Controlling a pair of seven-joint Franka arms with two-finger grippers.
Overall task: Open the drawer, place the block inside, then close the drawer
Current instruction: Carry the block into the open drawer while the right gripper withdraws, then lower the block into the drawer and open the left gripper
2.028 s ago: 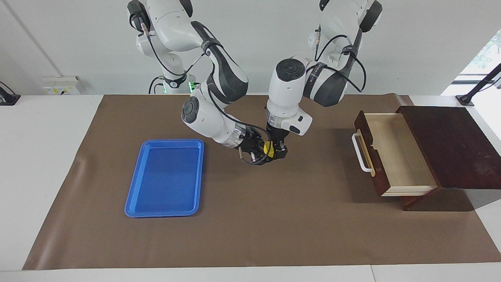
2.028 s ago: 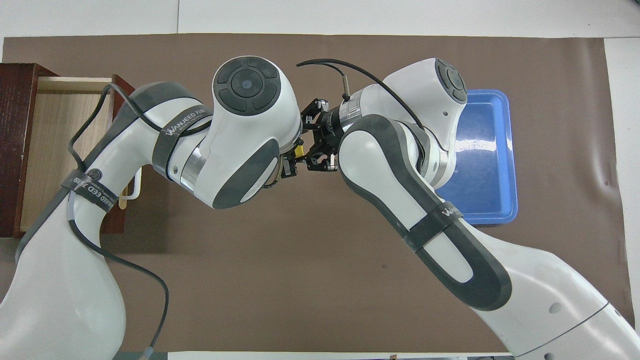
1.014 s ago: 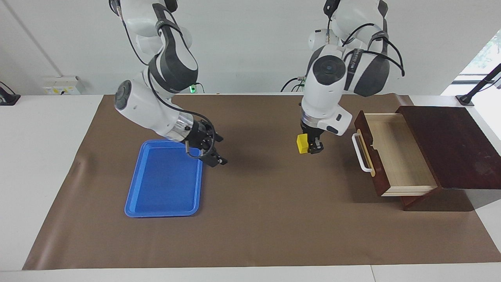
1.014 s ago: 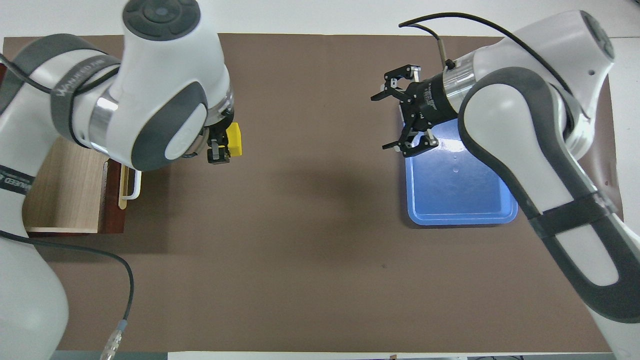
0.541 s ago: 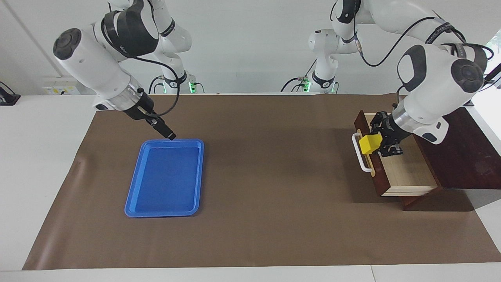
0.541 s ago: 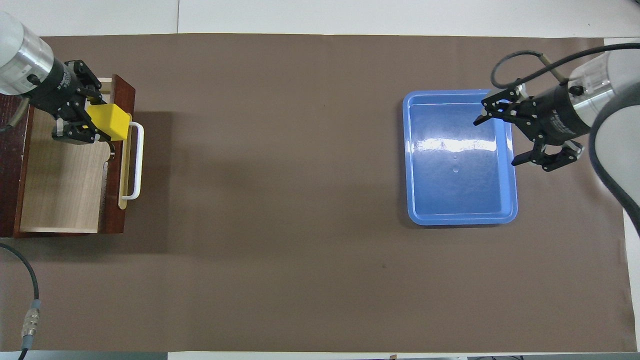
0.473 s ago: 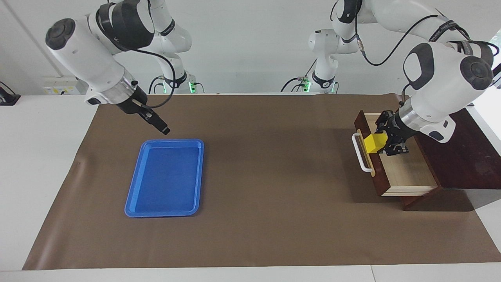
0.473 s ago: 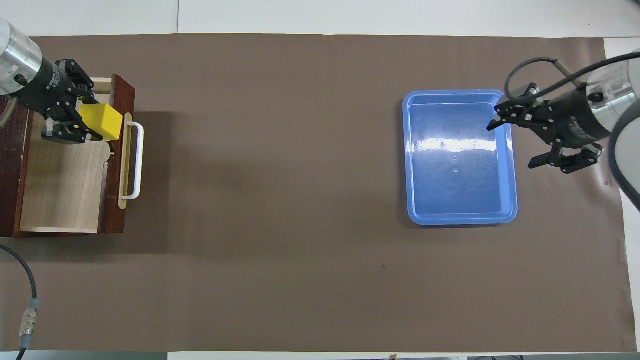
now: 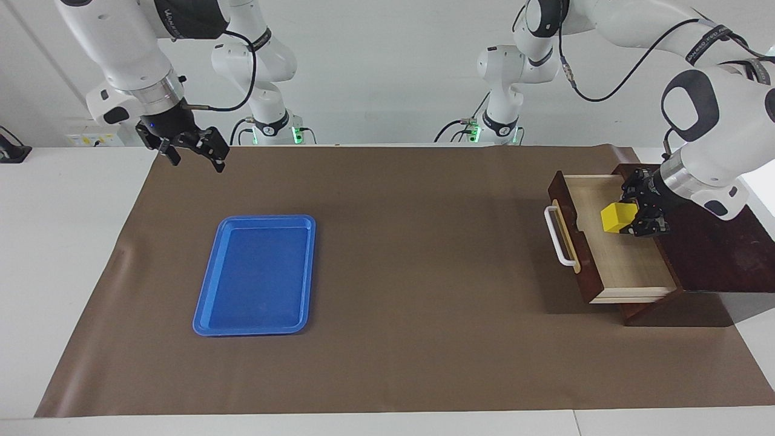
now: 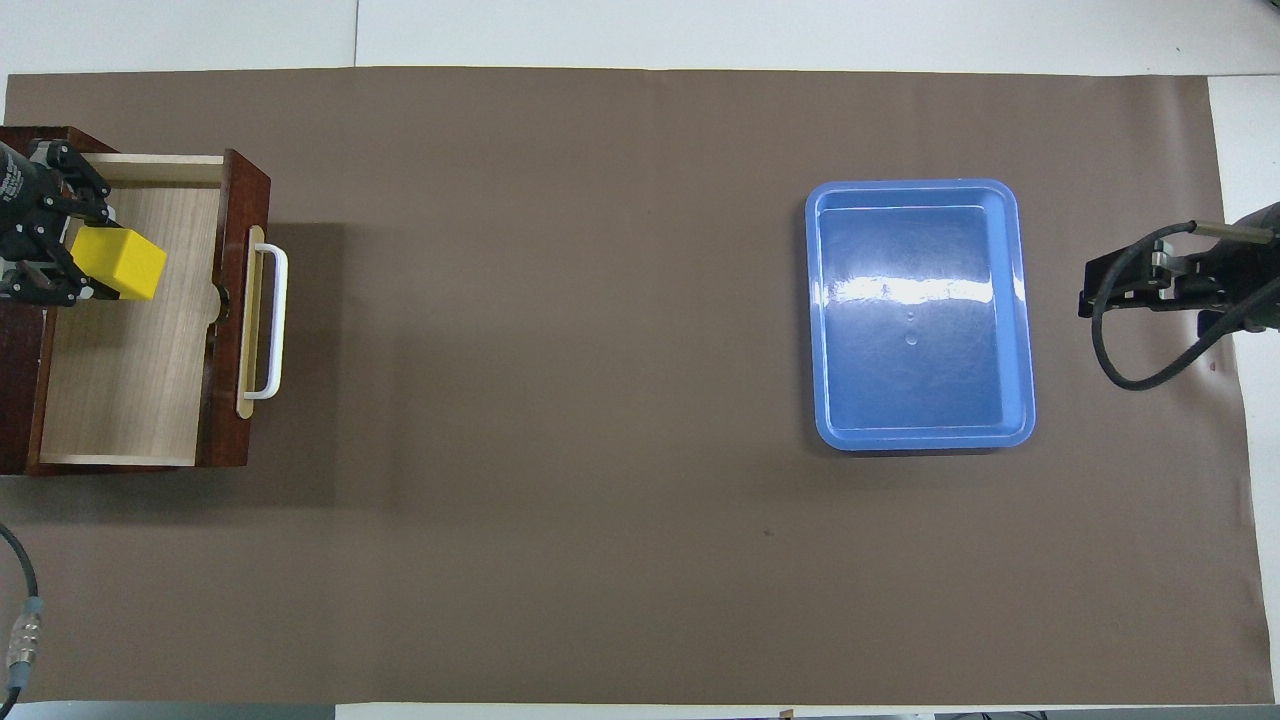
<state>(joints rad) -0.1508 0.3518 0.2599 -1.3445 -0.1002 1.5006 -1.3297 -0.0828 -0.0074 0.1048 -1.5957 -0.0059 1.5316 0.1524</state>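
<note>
I will release the yellow block, now held over the drawer's pale interior, with my left gripper on the drawer's pale bottom, close behind the dark front panel (image 10: 167, 295).
The drawer (image 9: 611, 260) stands pulled out of its dark wooden box (image 9: 708, 230) at the left arm's end of the table, white handle (image 9: 558, 237) facing the middle. My left gripper (image 9: 633, 219) is shut on the yellow block (image 9: 616, 217) and holds it over the drawer's pale interior, about its middle. In the overhead view the block (image 10: 120, 263) hangs over the drawer floor (image 10: 130, 380) at the left gripper (image 10: 88, 255). My right gripper (image 9: 192, 152) is open and empty, raised over the mat's side edge at the right arm's end.
A flat blue tray (image 9: 213, 315) lies empty on the brown mat (image 9: 412, 315) toward the right arm's end. It also shows in the overhead view (image 10: 1015, 400), beside the right gripper (image 10: 1145, 278).
The left gripper carried the block from over the middle of the mat to over the drawer's interior. The right gripper rose and drew back from the left gripper toward the mat's side edge, beyond the tray.
</note>
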